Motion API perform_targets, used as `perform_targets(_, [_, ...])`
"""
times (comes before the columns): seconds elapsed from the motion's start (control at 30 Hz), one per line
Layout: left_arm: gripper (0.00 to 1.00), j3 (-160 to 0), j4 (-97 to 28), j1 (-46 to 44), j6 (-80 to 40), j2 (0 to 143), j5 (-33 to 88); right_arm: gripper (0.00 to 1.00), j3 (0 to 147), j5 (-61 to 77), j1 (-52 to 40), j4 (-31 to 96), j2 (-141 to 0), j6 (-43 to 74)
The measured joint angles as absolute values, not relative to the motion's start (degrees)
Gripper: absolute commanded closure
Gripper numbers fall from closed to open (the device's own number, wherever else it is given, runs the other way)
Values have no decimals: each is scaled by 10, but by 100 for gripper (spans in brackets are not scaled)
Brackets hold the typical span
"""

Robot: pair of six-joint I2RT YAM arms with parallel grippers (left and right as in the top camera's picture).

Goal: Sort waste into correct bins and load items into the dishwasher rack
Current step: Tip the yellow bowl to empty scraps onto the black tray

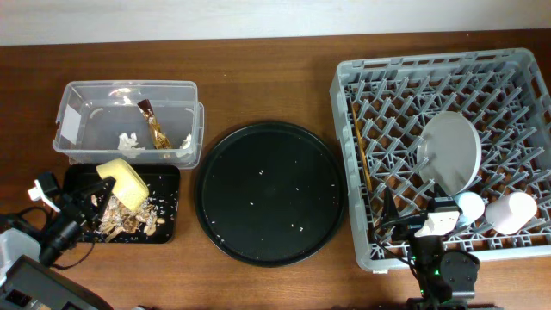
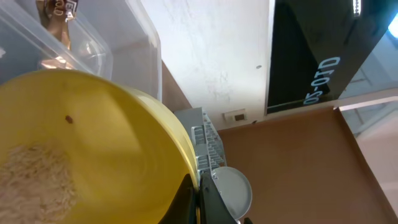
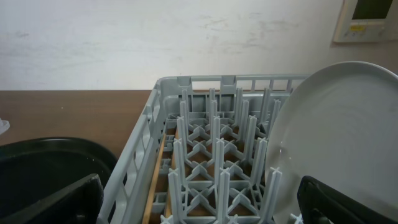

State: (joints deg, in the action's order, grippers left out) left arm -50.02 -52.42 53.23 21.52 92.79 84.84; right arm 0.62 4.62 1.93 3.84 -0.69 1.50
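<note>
Next, my left gripper releases the yellow bowl, still tilted over the shallow black tray, on the grey rack's wires [image 1: 368, 128] by the far end of the chopsticks.
My left gripper [image 1: 99, 191] is shut on the rim of the yellow bowl [image 1: 125, 181] and holds it tilted over the shallow black tray [image 1: 168, 176], where beige food scraps [image 1: 129, 221] lie. In the left wrist view my fingers [image 2: 199, 200] pinch the bowl's rim [image 2: 112, 143], and scraps [image 2: 31, 180] still cling inside. The clear box [image 1: 77, 95] holds the gold-brown wrapper [image 1: 155, 129] and white tissue [image 1: 129, 142]. The grey rack [image 1: 362, 77] holds the pale plate [image 1: 452, 151], two small cups [image 1: 469, 207] [image 1: 512, 213] and the chopsticks [image 1: 357, 146]. My right gripper [image 3: 205, 205] is open and empty over the rack's front pegs.
The large round black tray [image 1: 271, 194] lies between the bins and the rack, with a few crumbs on it. In the right wrist view the plate [image 3: 336, 137] stands upright just right of my fingers, and the chopsticks [image 3: 155, 180] lie along the rack's left wall.
</note>
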Motion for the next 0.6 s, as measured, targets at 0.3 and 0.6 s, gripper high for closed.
perform_targets(0.3, [100, -495, -513, 519, 231, 936, 866, 1, 6, 46, 19, 38, -7, 14])
perform_targets(0.6, [99, -496, -620, 337, 337, 896, 837, 2, 6, 46, 19, 38, -7, 15])
